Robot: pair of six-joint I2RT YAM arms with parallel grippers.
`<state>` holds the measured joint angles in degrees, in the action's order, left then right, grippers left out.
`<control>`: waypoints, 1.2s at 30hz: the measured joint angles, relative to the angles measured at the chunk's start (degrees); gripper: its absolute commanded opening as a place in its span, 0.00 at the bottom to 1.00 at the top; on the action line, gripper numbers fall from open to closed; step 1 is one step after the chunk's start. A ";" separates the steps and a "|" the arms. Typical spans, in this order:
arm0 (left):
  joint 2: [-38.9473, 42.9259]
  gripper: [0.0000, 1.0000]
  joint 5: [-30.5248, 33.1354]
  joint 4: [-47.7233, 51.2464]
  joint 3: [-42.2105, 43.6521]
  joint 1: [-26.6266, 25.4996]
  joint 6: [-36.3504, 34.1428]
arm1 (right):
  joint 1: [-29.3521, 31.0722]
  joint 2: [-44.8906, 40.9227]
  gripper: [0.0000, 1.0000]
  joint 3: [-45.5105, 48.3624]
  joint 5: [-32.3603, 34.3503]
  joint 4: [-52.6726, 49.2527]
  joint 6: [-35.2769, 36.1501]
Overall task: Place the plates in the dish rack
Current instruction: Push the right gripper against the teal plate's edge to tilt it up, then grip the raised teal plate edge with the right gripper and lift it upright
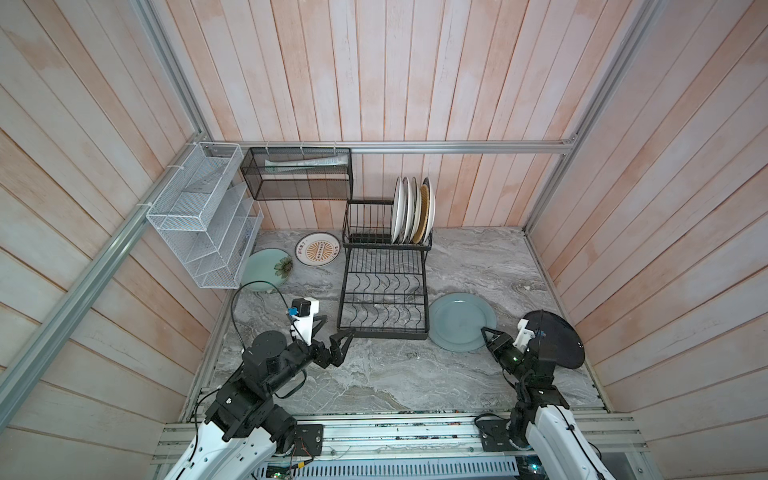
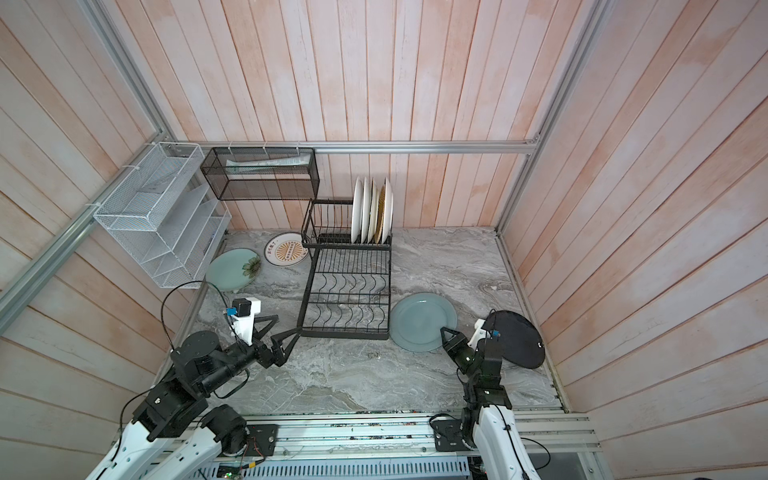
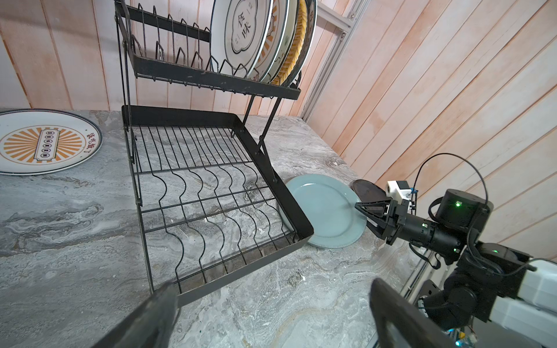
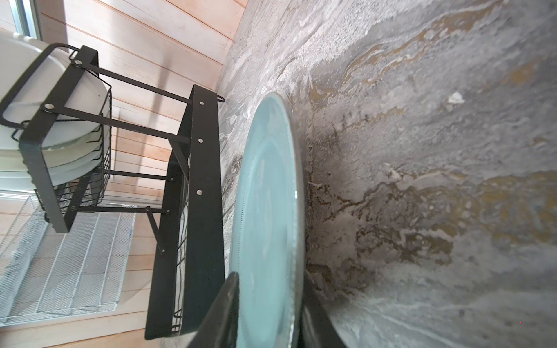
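Note:
My left gripper will hold the grey-blue plate at the plate's front rim [image 1: 449, 348] [image 3: 333, 247], between the corner of the dish rack and my right gripper.
The grey-blue plate [image 1: 461, 322] [image 4: 268, 195] lies flat on the counter, right of the dish rack [image 1: 382, 333] [image 3: 211, 75]. My right gripper [image 1: 484, 330] [image 4: 268, 283] is shut on its near rim, one finger on top and one underneath. A black plate [image 1: 557, 340] lies behind that arm. Several plates [image 1: 411, 212] stand upright in the rack's upper tier. A white sunburst plate [image 1: 318, 249] [image 3: 45, 144] and a pale green flower plate [image 1: 266, 270] lie at the back left. My left gripper [image 1: 337, 325] [image 3: 271, 289] hangs wide open and empty by the rack's front left corner.
A white mesh organizer [image 1: 199, 216] and a black mesh basket [image 1: 297, 174] hang on the back-left walls. Wooden walls close in the marble counter [image 1: 374, 374] on three sides. The rack's lower tier holds nothing.

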<state>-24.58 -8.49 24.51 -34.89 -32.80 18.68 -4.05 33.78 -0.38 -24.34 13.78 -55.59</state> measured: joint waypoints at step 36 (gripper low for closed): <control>-0.42 1.00 1.77 0.17 0.00 0.00 0.02 | -7.69 4.68 0.00 -10.60 4.87 -10.86 4.46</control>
<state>-24.99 -6.72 24.69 -34.89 -32.80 18.70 -11.75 38.46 -10.98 -19.46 2.92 -51.13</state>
